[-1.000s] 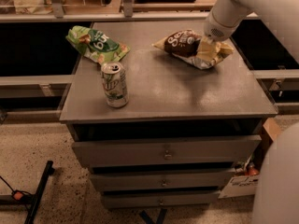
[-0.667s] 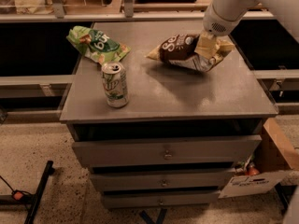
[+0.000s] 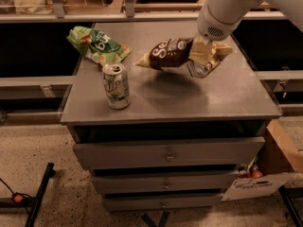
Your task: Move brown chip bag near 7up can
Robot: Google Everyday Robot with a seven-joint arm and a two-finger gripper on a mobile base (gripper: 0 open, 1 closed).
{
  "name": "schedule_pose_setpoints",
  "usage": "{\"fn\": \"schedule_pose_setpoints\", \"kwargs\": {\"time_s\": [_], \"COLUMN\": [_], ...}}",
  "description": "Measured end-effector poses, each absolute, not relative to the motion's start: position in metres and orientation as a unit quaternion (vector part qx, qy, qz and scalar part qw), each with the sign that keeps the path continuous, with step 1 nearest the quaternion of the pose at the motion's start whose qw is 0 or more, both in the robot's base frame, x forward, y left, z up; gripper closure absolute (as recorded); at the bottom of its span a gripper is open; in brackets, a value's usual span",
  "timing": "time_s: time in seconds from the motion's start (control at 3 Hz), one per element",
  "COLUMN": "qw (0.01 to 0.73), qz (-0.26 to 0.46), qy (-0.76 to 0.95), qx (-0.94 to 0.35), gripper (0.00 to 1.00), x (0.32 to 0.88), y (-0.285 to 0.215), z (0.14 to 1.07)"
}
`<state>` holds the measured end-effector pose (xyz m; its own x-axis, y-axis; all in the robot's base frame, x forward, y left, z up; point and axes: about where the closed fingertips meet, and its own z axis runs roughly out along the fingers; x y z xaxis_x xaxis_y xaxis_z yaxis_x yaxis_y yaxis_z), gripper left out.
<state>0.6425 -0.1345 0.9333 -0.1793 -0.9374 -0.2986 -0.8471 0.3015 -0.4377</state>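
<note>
I need to release the brown chip bag on the grey cabinet top close beside the 7up can point(image 3: 170, 65) with my gripper. The bag still hangs above the cabinet top.
The brown chip bag point(image 3: 173, 54) hangs in the air above the grey cabinet top point(image 3: 208, 96), with its shadow below it. My gripper point(image 3: 202, 50) is shut on the bag's right end and holds it lifted, tilted a little. The 7up can point(image 3: 116, 86) stands upright near the front left of the cabinet top, to the left of and below the bag, apart from it.
A green chip bag point(image 3: 97, 45) lies at the back left of the top, just behind the can. The cabinet has drawers point(image 3: 166, 152) below. A cardboard box point(image 3: 279, 160) stands on the floor at the right. A black stand leg point(image 3: 40, 195) lies at the lower left.
My gripper has lifted the brown chip bag off the cabinet top and carried it leftward, toward the can. The can and the green bag have not moved.
</note>
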Motion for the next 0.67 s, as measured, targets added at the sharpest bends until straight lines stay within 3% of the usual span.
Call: {"fn": "schedule_pose_setpoints", "kwargs": {"time_s": [0.67], "qw": [0.256], "qz": [-0.076], "qy": [0.759], "qx": [-0.594], "gripper": [1.00], "x": [0.629], "y": [-0.101], "z": [0.928]}}
